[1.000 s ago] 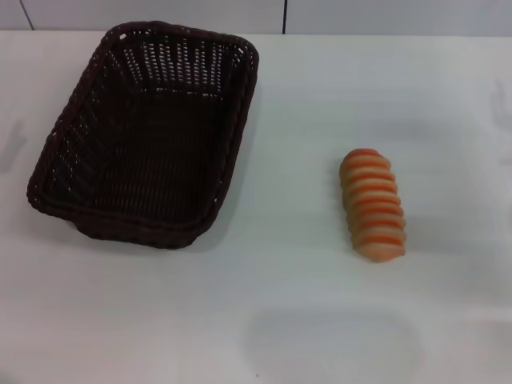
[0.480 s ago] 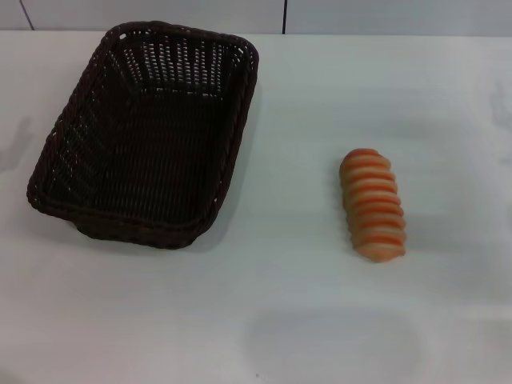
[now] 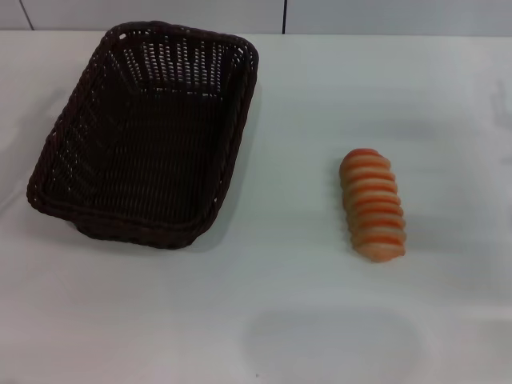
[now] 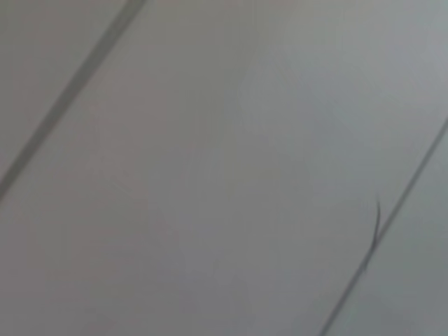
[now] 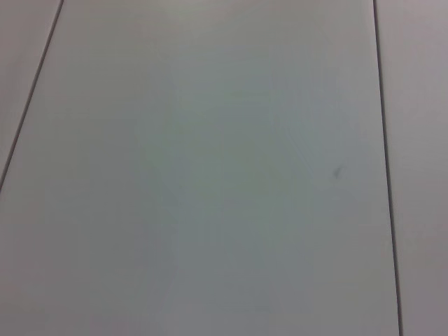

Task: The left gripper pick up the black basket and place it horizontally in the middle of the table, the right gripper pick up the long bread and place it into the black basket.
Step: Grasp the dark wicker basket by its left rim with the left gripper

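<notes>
My left gripper should close on the middle of the black basket's long rim (image 3: 77, 99), on the side farthest from the long bread.
The black basket (image 3: 148, 132) stands on the white table (image 3: 304, 320) at the left, its long side running away from me, empty inside. The long bread (image 3: 373, 205) lies on the table at the right, also lengthwise away from me, apart from the basket. Neither gripper shows in the head view. The left wrist view and the right wrist view show only pale flat panels with thin dark seams, with no fingers and no task objects.
The table's far edge meets a pale wall with dark vertical seams (image 3: 284, 16) at the top of the head view. A faint soft shadow lies on the table's left edge (image 3: 12, 148).
The basket and the bread have not moved. The faint shadow at the table's left edge has shifted slightly.
</notes>
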